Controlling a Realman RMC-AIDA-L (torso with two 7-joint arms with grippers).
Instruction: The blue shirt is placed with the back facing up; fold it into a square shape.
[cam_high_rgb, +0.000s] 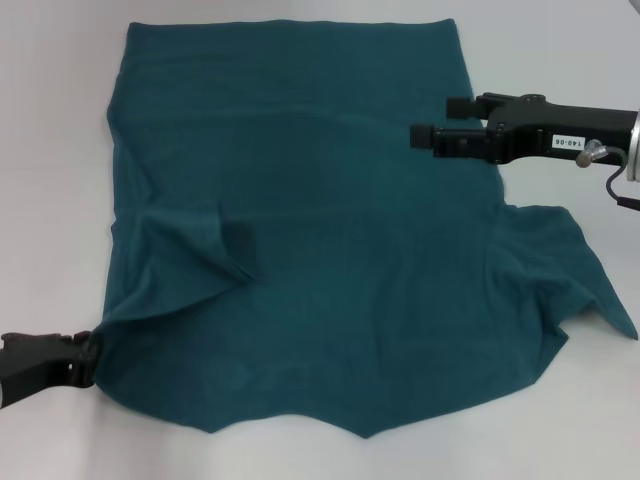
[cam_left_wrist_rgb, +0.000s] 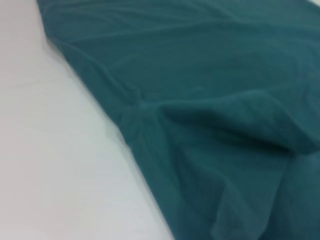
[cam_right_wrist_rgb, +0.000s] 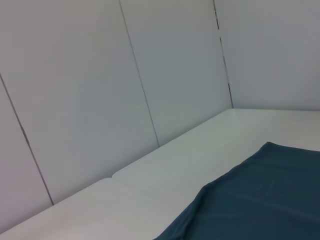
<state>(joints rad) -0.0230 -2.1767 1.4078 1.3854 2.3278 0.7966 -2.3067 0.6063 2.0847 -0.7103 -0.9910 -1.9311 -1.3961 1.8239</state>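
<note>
The fingers of my left gripper are at the very edge of the shirt's corner, so they should open, take fabric further in and pull (cam_high_rgb: 121, 359) the corner away from the shirt's body.
The blue shirt (cam_high_rgb: 330, 250) lies spread over the white table (cam_high_rgb: 50, 150), far wider than either gripper. Its left sleeve (cam_high_rgb: 195, 255) is folded inward onto the body, while the right sleeve (cam_high_rgb: 580, 275) lies out flat. At the shirt's near left corner my left gripper (cam_high_rgb: 88, 358) is shut on the fabric edge, which bunches toward it. The left wrist view shows creased shirt fabric (cam_left_wrist_rgb: 210, 115) and a seam. My right gripper (cam_high_rgb: 440, 120) is open over the shirt's far right part, holding nothing. The right wrist view catches only the shirt's (cam_right_wrist_rgb: 260, 200) far corner.
White table (cam_right_wrist_rgb: 165, 175) surface surrounds the shirt on every side. White wall panels (cam_right_wrist_rgb: 100, 90) stand behind the table's far edge.
</note>
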